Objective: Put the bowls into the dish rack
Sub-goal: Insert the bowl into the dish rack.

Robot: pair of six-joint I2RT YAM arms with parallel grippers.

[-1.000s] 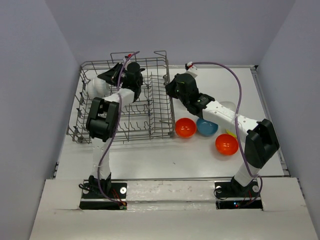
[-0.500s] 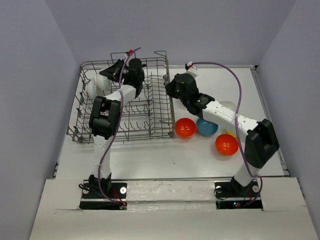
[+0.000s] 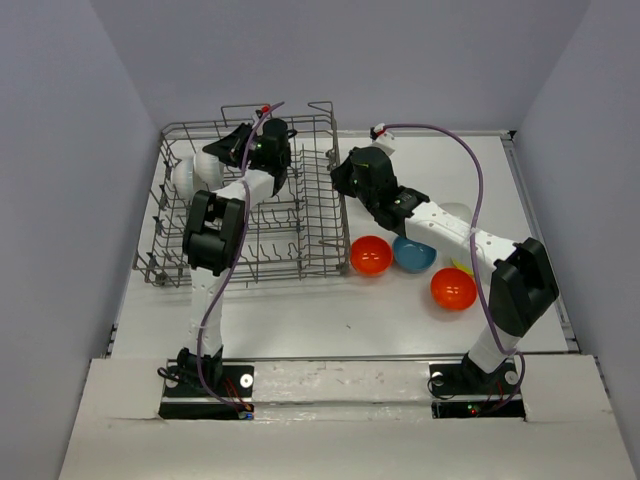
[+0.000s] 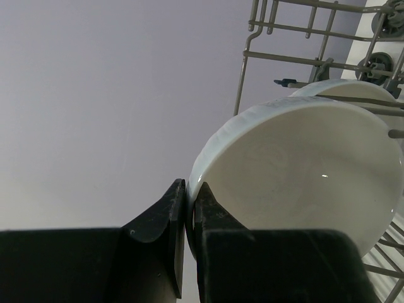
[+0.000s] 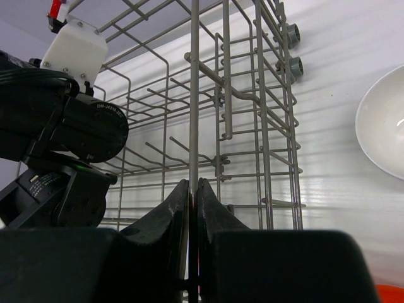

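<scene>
Next, my left gripper releases the white bowl on edge between the rack's wires beside the second white bowl [image 3: 218, 175] [image 4: 379, 182].
The grey wire dish rack [image 3: 300, 215] stands at the left. My left gripper [image 3: 218, 152] is over its far left part, shut on the rim of a white bowl [image 4: 297, 170] that stands on edge; the pinch shows in the left wrist view [image 4: 189, 189]. A second white bowl [image 4: 344, 88] sits just behind it among the wires. My right gripper [image 3: 340, 182] is shut on the top rail [image 5: 194, 95] of the rack's right side, seen in the right wrist view [image 5: 193, 186]. On the table lie two orange-red bowls [image 3: 370, 255] [image 3: 452, 288], a blue bowl [image 3: 414, 253] and a white bowl [image 3: 455, 213].
A yellow-green sliver [image 3: 462, 266] shows behind the right arm, between the blue and orange-red bowls. The white bowl on the table also shows in the right wrist view [image 5: 382, 123]. Grey walls close in the table at the back and sides.
My left gripper has moved with the white bowl a little to the right, away from the rack's far left corner. The right arm and the bowls on the table have not moved.
</scene>
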